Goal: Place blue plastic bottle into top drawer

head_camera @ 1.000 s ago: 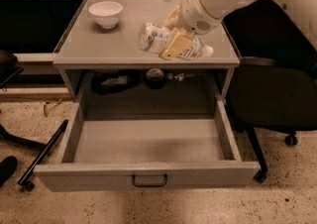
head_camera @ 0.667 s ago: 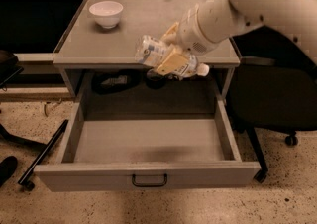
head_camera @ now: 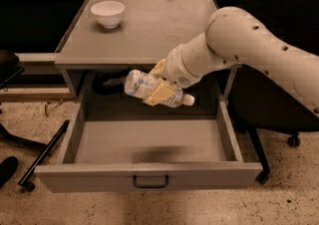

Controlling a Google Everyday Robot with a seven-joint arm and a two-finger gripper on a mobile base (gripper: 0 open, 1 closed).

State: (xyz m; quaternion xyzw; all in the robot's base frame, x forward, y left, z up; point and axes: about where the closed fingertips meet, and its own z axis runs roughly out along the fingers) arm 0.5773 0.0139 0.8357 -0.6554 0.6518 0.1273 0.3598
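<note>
Next, I let go of the plastic bottle on the middle of the open top drawer's bottom (head_camera: 146, 130), straight behind its handle.
The plastic bottle (head_camera: 142, 85) is clear with a pale label and a white cap. It lies sideways in my gripper (head_camera: 160, 89), cap to the right. My gripper is shut on it and holds it in the air over the back half of the open top drawer (head_camera: 149, 144). The drawer is pulled fully out, grey and shallow, with a dark wire handle (head_camera: 150, 182) on its front panel. Its floor shows only the bottle's shadow. My white arm (head_camera: 249, 40) reaches in from the right.
A white bowl (head_camera: 107, 13) stands at the back left of the grey cabinet top (head_camera: 159, 25). Dark objects lie in the recess behind the drawer (head_camera: 107, 83). A black office chair (head_camera: 284, 104) is at the right; another chair base (head_camera: 30, 154) is at the left.
My gripper has carried the bottle off the cabinet top, forward and down past its front edge, to a spot over the open drawer.
</note>
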